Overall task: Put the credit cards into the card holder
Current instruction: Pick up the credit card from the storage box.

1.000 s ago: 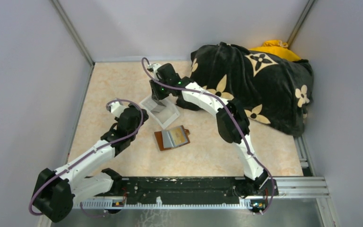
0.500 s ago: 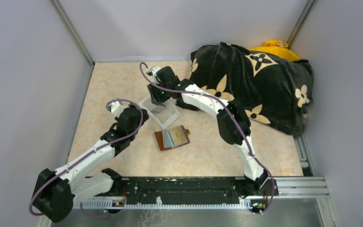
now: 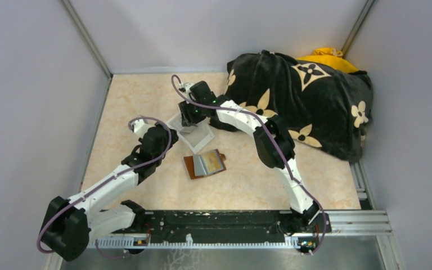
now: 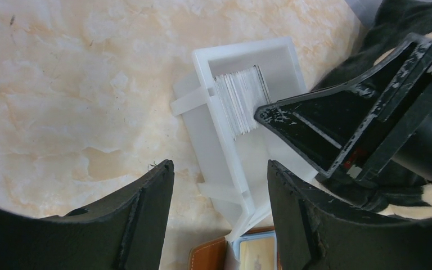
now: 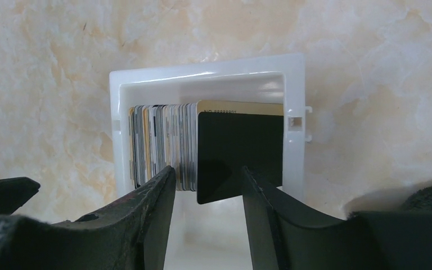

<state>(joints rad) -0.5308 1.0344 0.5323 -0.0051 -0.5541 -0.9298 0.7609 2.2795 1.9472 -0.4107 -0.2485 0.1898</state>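
My right gripper's fingers straddle the stack's end and the black card, so next I pinch just the black card's free edge (image 5: 201,180) and lift it clear.
The credit cards stand as a stack on edge (image 5: 163,143) in a white plastic tray (image 5: 208,76), with a black card (image 5: 239,152) leaning at the stack's right end. My right gripper (image 5: 208,171) is open just above the tray, and the black card's lower corner sits between its jaws, ungripped. In the top view the right gripper (image 3: 190,118) is over the tray (image 3: 202,140). The card holder (image 3: 191,167), a brown wallet, lies open nearer me with a card (image 3: 211,162) on it. My left gripper (image 4: 219,166) is open and empty, above the tray's near end and the wallet's edge (image 4: 214,256).
A black blanket with tan flowers (image 3: 304,107) is heaped at the back right, with a yellow item (image 3: 326,56) behind it. Grey walls close in the left, back and right. The right gripper's finger (image 4: 315,124) shows in the left wrist view over the tray.
My right gripper has shifted slightly over the tray, staying open. The left arm has barely moved. The wallet and tray have not moved.
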